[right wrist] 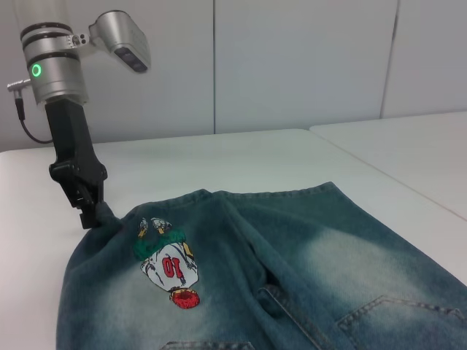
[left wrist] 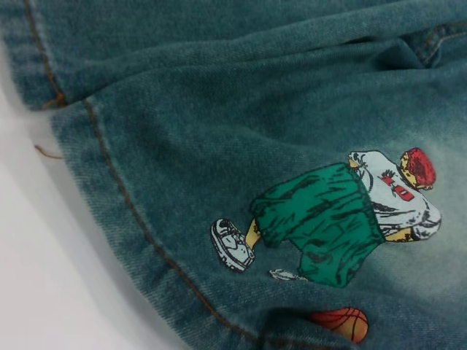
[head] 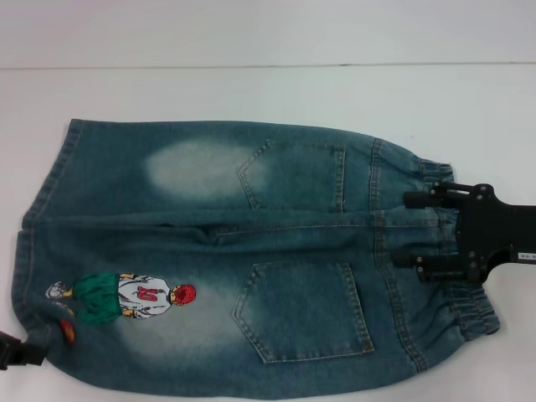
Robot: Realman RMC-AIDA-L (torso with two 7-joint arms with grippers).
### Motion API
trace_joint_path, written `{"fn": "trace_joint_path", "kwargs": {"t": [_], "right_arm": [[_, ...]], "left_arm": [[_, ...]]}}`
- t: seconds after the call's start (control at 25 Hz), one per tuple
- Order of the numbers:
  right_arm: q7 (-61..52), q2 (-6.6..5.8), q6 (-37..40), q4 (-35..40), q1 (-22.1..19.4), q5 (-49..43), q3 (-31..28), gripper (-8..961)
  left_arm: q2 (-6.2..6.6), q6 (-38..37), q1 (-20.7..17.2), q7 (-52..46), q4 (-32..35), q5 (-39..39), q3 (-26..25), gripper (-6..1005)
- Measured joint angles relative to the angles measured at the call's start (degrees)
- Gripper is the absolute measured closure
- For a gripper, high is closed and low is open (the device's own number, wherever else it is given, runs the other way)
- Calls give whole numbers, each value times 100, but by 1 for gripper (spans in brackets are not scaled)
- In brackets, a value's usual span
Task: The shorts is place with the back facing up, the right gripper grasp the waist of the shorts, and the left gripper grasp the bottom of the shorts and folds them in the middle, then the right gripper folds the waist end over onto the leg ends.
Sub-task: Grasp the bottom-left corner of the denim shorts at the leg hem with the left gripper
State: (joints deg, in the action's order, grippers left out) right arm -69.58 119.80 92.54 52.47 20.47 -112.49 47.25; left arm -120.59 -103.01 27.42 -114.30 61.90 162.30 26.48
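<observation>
My left gripper bunches the near hem over the orange patch. It should open, lay the leg flat and pinch the hem nearer its edge (head: 22,327).
The blue-green denim shorts (head: 276,218) lie flat, back pockets up, with the ruffled waist (head: 473,311) on the right and the leg hems (head: 50,180) on the left. My right gripper (head: 417,231) rests over the middle of the waistband, its two black fingers spread apart with the band between them. At the near left corner my left gripper (head: 18,352) pinches the hem beside the cartoon figure (head: 126,300). In the right wrist view the left gripper (right wrist: 89,213) is shut on that hem corner, lifting it slightly. The denim leg with its stitched hem (left wrist: 124,208) and cartoon figure fills the left wrist view.
The white table (head: 251,88) extends behind and around the shorts. A second white table edge (right wrist: 408,146) stands across a gap in the right wrist view, with a pale wall behind it.
</observation>
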Motion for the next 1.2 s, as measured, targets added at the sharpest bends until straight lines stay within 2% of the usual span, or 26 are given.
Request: {"fn": "trace_joint_path", "kwargs": {"t": [0.16,0.4,0.68,0.92,1.2], "right_arm": [[-2,0,1,5,0,0,0,94],[-3,0,1,23,-5,0,-21,94],[-1,0,8,26,-8,-1,-32,94],[2,-6,26,36,-9,0,-36,94],[26,-10,54,36,-27,-1,-48,94]], "left_arm": [[18,-146,-7,43,-27,-5,7,985],[3,-487,-14,94,-37,-32,61,970],[28,-516,0,-141,-20,-9,9,953],[31,-547,0,-162,-17,-34,6,769],[36,-559,0,-202,-22,-12,6,435]]}}
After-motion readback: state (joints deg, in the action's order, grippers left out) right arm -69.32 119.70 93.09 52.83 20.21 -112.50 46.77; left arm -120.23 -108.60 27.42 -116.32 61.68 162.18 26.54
